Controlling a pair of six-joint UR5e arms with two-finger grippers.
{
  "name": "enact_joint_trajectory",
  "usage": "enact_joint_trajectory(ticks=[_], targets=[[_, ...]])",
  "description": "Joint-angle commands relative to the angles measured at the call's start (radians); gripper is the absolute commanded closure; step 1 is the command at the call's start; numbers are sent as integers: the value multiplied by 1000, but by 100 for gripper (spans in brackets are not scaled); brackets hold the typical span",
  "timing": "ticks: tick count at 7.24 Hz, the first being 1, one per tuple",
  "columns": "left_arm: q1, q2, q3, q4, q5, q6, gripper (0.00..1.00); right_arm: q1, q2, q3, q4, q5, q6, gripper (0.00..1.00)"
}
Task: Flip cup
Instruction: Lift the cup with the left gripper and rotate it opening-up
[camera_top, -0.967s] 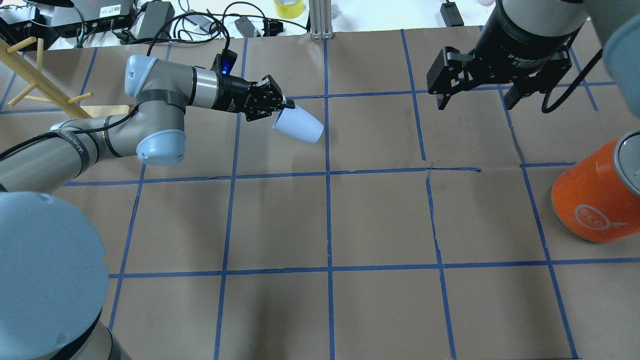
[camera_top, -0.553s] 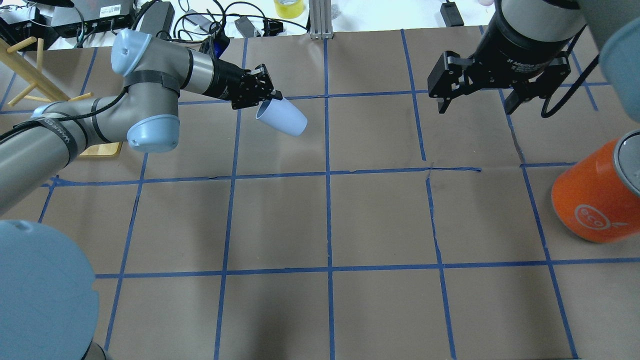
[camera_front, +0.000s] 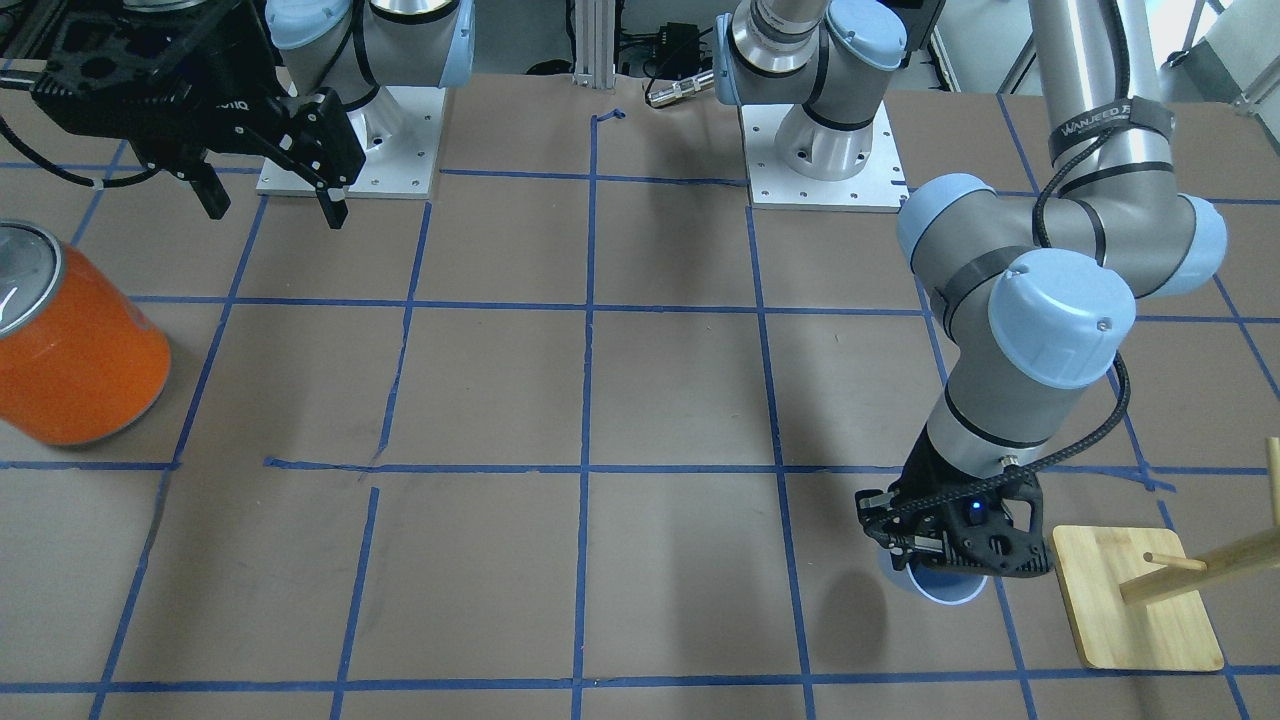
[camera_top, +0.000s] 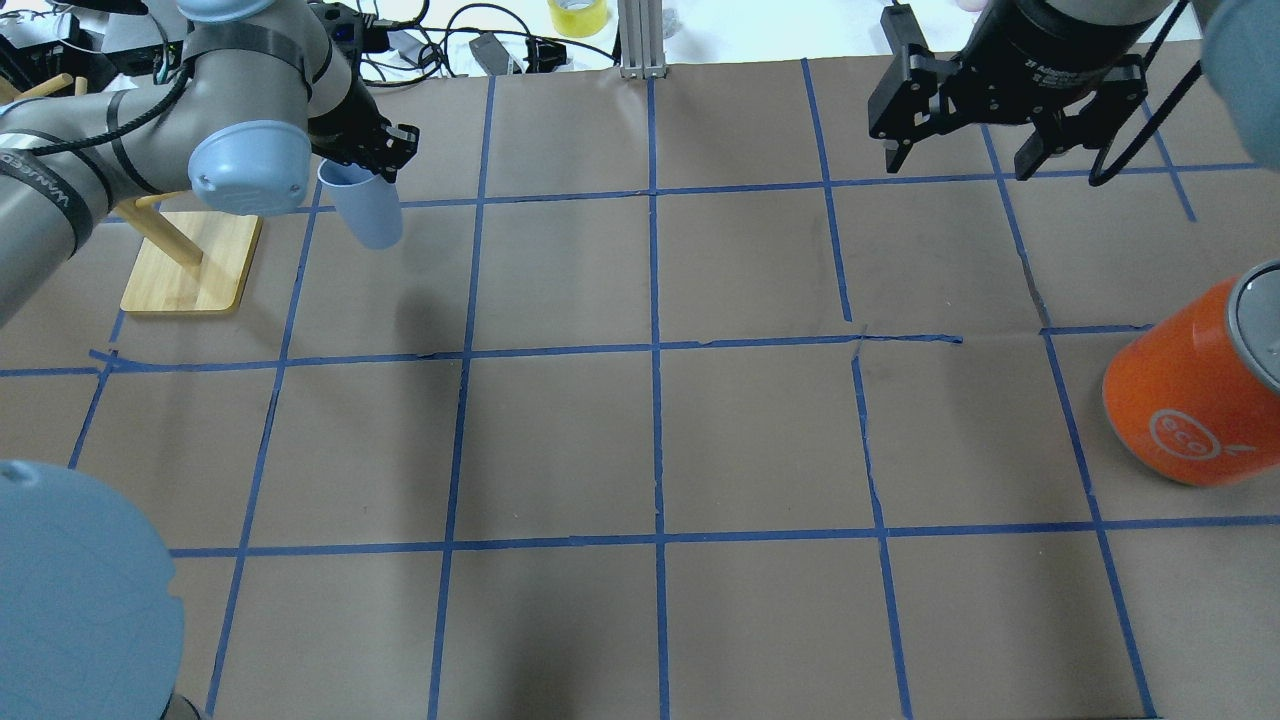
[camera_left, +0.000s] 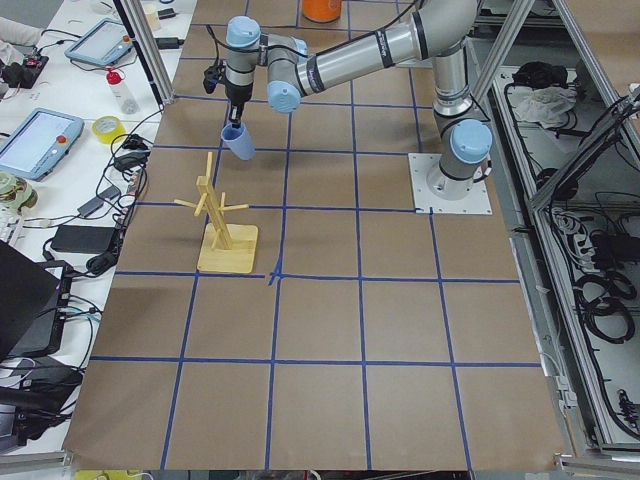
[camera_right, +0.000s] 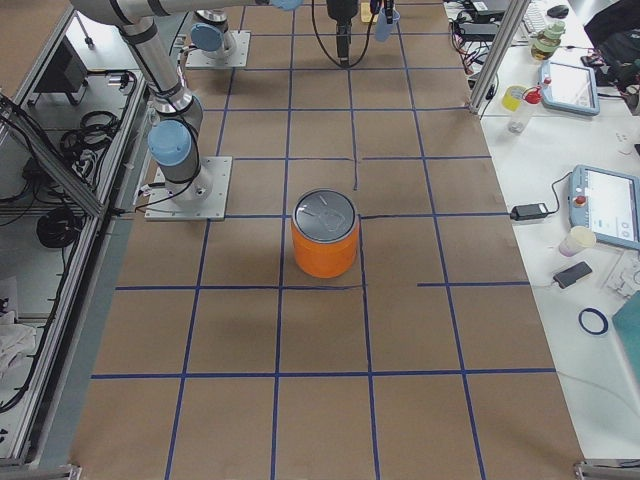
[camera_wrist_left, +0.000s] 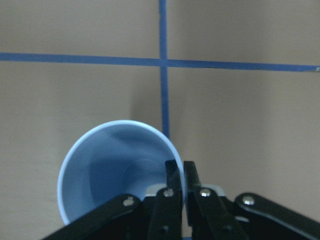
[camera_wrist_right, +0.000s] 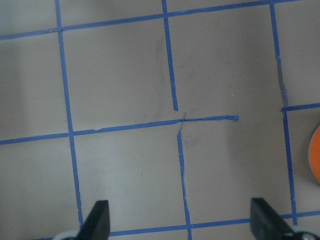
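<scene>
Next, my left gripper sets the pale blue cup down on the table (camera_front: 930, 617) (camera_wrist_left: 69, 112) between the blue tape lines next to the peg rack.
The pale blue cup (camera_top: 365, 210) hangs mouth-up from my left gripper (camera_top: 385, 165), above the table at the far left, its shadow apart from it. The left gripper is shut on the cup's rim, one finger inside and one outside, as the left wrist view shows (camera_wrist_left: 179, 170); there I look down into the cup (camera_wrist_left: 110, 170). In the front-facing view the cup's rim (camera_front: 945, 592) shows just below the gripper (camera_front: 950, 545). My right gripper (camera_top: 958, 160) is open and empty, high over the far right of the table; it also shows in the front-facing view (camera_front: 272, 208).
A large orange can (camera_top: 1190, 400) with a silver top stands at the right edge. A wooden peg rack on a square base (camera_top: 190, 260) stands close to the left of the cup. Cables and boxes lie beyond the table's far edge.
My left arm has swung left toward the wooden rack with the cup. The cup has turned from tilted on its side to mouth-up. The right gripper has shifted slightly farther away.
</scene>
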Motion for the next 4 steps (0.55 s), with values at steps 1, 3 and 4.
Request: enact_joint_trajectory(ticks=[1, 3, 4], targets=[[2, -51, -8, 186, 4, 22, 100, 0, 37, -40, -48, 0, 0, 0], [2, -76, -27, 222, 11, 22, 100, 6, 65, -70, -91, -3, 2, 0], [2, -78, -60, 225, 14, 25, 100, 6, 66, -62, -94, -3, 5, 0]])
